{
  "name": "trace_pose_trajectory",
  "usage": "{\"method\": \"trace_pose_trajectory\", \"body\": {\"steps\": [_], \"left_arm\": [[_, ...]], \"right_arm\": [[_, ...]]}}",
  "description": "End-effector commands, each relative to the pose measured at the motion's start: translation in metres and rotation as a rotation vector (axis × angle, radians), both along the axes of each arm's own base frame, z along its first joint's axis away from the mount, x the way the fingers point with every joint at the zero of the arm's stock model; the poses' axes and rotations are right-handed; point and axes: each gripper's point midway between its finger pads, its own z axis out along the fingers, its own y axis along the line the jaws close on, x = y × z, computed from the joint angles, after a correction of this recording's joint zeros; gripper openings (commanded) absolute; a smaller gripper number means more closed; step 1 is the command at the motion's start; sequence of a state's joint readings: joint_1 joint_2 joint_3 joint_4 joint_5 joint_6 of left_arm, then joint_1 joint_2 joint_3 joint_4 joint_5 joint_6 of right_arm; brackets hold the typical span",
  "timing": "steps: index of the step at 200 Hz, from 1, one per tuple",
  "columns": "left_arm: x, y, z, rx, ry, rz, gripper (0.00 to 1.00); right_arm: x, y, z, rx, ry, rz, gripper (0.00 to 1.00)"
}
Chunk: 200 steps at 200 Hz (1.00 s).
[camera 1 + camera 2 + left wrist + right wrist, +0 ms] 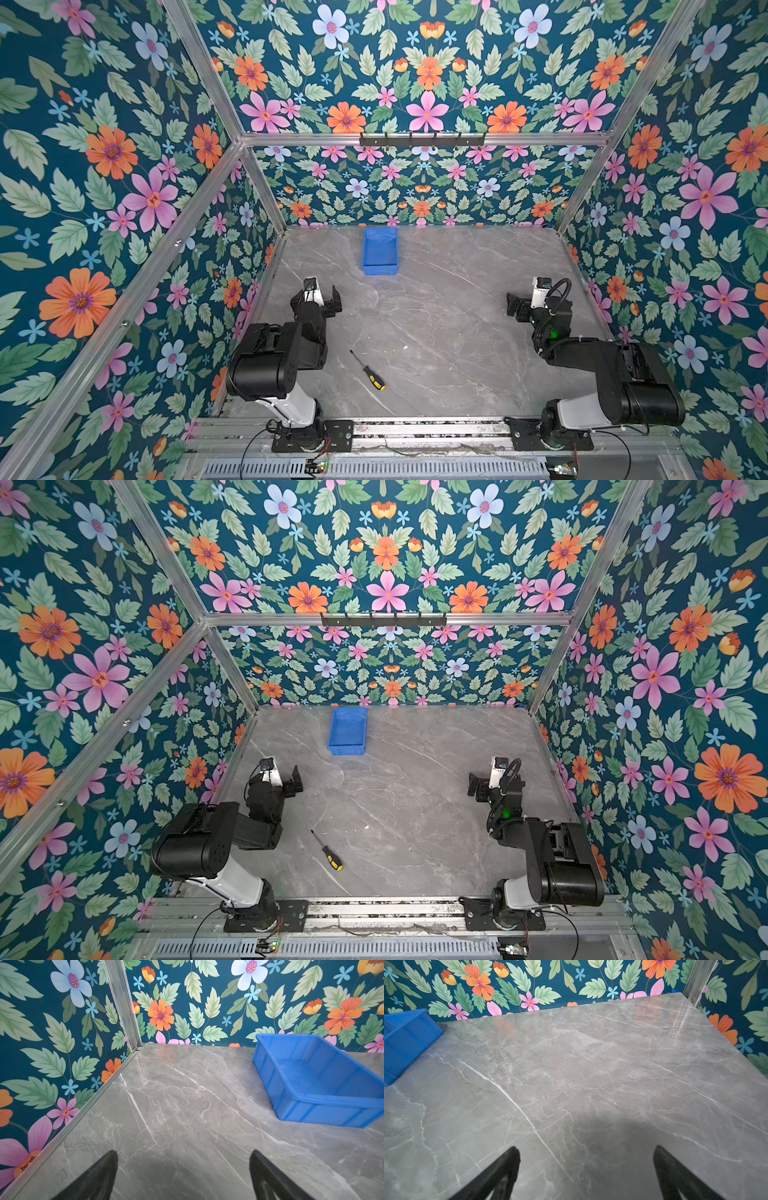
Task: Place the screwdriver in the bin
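Next, my left gripper needs to grab the screwdriver by the front end of its handle point(367, 369), where the thin metal rod begins.
The screwdriver point(368, 370) point(327, 850), with a thin dark shaft and a black-and-yellow handle, lies flat near the table's front, just right of the left arm's base. Neither wrist view shows it. The blue bin point(380, 270) point(347, 750) stands empty at the back, left of centre. My left gripper point(322, 293) point(184, 1155) is open and empty, hovering between the screwdriver and the bin point(322, 1111). My right gripper point(525, 301) point(586, 1151) is open and empty at the right side, and the bin's corner point(404, 1039) shows at the edge of its wrist view.
The grey marble table point(436, 316) is closed in by floral walls and aluminium frame posts on the left, back and right. A black hook rail point(422, 140) hangs on the back wall above. A few small white specks lie on the table right of the screwdriver.
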<state>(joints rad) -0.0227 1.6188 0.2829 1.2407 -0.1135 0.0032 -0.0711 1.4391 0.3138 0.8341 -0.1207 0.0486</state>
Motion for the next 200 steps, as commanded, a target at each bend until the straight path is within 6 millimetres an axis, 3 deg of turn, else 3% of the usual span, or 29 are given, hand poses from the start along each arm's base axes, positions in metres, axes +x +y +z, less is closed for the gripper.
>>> {"method": "trace_pose_trajectory", "body": {"steps": [1,130,175,200], "left_arm": [[0.001,0.0,0.005,-0.004,-0.02,0.0,1.0],[0.002,-0.004,0.008,0.0,-0.013,-0.024,1.0],[0.002,-0.008,0.043,0.02,0.01,0.004,1.0],[-0.004,-0.025,0.066,0.002,0.046,-0.006,1.0]], "right_arm": [[0.003,0.0,0.008,0.001,-0.034,-0.003,0.99],[0.003,-0.001,0.01,-0.002,-0.042,-0.005,0.99],[-0.002,0.013,0.023,-0.024,-0.045,0.061,0.99],[-0.006,0.024,0.041,-0.045,-0.039,0.116,0.99]]}}
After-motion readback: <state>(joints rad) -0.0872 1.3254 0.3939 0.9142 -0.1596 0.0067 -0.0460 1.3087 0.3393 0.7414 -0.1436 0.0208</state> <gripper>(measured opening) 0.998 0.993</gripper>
